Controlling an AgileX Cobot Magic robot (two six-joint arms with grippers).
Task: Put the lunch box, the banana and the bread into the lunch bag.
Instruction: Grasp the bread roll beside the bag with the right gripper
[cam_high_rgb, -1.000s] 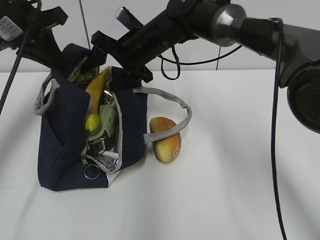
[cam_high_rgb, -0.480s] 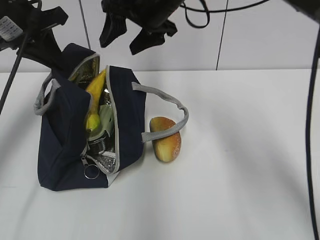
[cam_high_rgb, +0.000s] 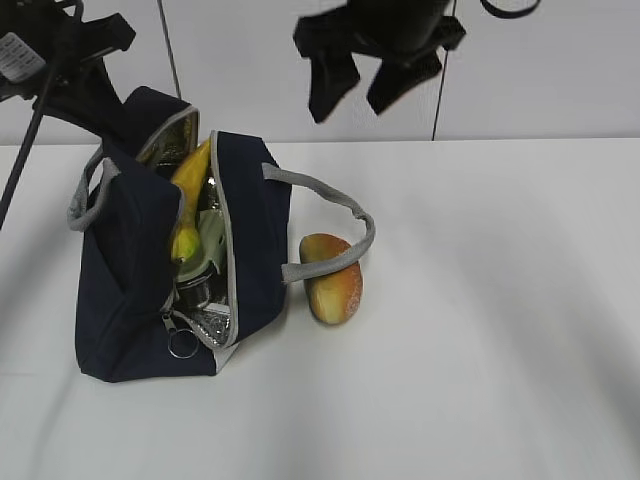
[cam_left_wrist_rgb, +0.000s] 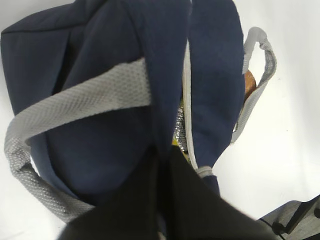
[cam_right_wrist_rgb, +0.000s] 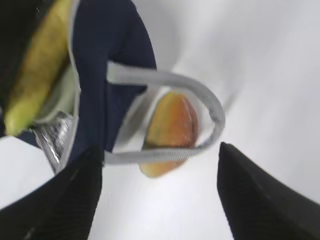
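Observation:
My right gripper should next move down to the bread's near half (cam_high_rgb: 335, 292) (cam_right_wrist_rgb: 161, 166), next to the grey strap that crosses it, and close there.
The navy lunch bag (cam_high_rgb: 130, 260) lies open on the table's left. The banana (cam_high_rgb: 190, 195) leans out of its opening, and the green-lidded lunch box (cam_high_rgb: 213, 240) lies inside beside it. The bread (cam_high_rgb: 333, 278) lies on the table right of the bag, under a grey strap (cam_high_rgb: 340, 215). My left gripper (cam_high_rgb: 112, 118) is shut on the bag's far edge; in the left wrist view its fingers (cam_left_wrist_rgb: 145, 200) pinch the navy fabric (cam_left_wrist_rgb: 100, 135). My right gripper (cam_high_rgb: 362, 88) hangs open and empty high above. In the right wrist view the open gripper (cam_right_wrist_rgb: 160, 200) is above the bread (cam_right_wrist_rgb: 172, 130), with the banana (cam_right_wrist_rgb: 40, 70) at left.
The bag's ring zipper pull (cam_high_rgb: 181, 343) hangs at its near end. A second grey strap (cam_high_rgb: 82, 195) loops off the bag's left side. White table surface (cam_high_rgb: 480, 330) extends right of the bread.
My right gripper has lifted away from the bag's opening and swung up and to the right, empty. The banana stays in the bag. The left gripper and bread have not moved.

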